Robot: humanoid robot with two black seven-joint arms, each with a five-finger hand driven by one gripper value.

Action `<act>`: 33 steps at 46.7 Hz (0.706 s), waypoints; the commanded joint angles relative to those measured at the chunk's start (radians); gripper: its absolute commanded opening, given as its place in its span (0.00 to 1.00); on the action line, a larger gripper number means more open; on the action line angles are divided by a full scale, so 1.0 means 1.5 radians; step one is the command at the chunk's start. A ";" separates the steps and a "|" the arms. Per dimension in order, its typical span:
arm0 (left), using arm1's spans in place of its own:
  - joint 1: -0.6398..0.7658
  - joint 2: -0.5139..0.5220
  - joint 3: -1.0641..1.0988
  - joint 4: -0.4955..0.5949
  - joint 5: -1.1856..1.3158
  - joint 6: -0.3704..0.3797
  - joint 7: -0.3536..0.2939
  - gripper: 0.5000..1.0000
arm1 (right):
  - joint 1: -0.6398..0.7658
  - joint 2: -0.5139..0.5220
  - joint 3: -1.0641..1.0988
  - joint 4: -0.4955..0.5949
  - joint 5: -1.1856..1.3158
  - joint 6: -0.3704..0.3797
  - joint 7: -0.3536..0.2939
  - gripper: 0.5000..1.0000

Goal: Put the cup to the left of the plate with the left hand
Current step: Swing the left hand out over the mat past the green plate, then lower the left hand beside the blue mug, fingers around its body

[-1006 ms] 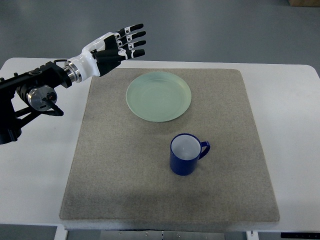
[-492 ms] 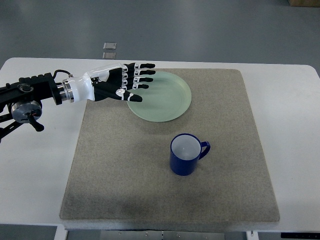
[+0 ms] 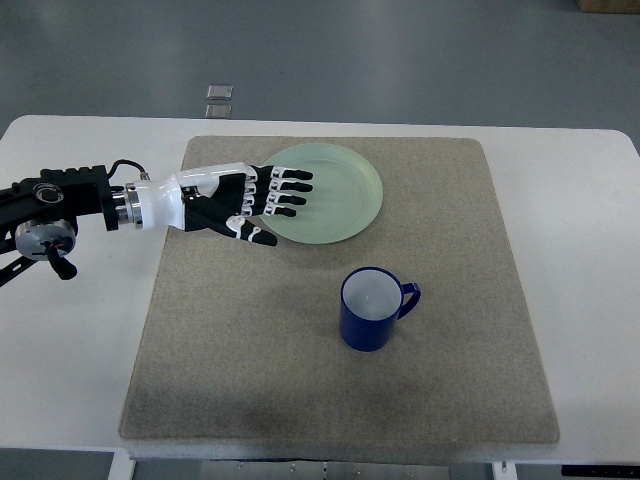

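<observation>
The dark blue cup is next; my left gripper will close around the cup's body (image 3: 348, 322) from opposite the cup's handle.
A dark blue cup (image 3: 374, 308) with a white inside stands upright on the grey mat (image 3: 250, 350), its handle pointing right. Behind it lies a pale green plate (image 3: 335, 195). My left hand (image 3: 268, 200) reaches in from the left edge. Its black and white fingers (image 3: 290, 187) are spread and hold nothing, hovering over the plate's left rim. The cup is well apart from the hand, toward the front right of it. No right arm shows.
The mat covers most of a white table (image 3: 590, 250). The left forearm (image 3: 70, 195) lies across the table's left side. A small grey floor fitting (image 3: 219, 92) shows beyond the far edge.
The left hand has swung down from above the mat's far left corner toward the front and right, and now hovers over the plate's left rim. Cup and plate are unmoved.
</observation>
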 commanded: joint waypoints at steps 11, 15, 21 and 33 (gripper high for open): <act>0.034 -0.082 0.000 0.008 0.077 0.000 0.000 0.99 | -0.001 0.000 0.000 0.000 0.000 0.000 0.000 0.86; 0.037 -0.096 -0.003 0.019 0.084 0.000 0.000 0.99 | -0.001 0.000 0.000 0.000 0.000 0.000 0.000 0.86; 0.038 -0.104 -0.006 0.030 0.084 0.000 0.000 0.99 | 0.000 0.000 0.000 0.000 0.000 0.000 0.001 0.86; 0.048 -0.130 -0.011 0.040 0.093 0.000 -0.002 0.99 | -0.001 0.000 0.000 0.000 0.000 0.000 0.000 0.86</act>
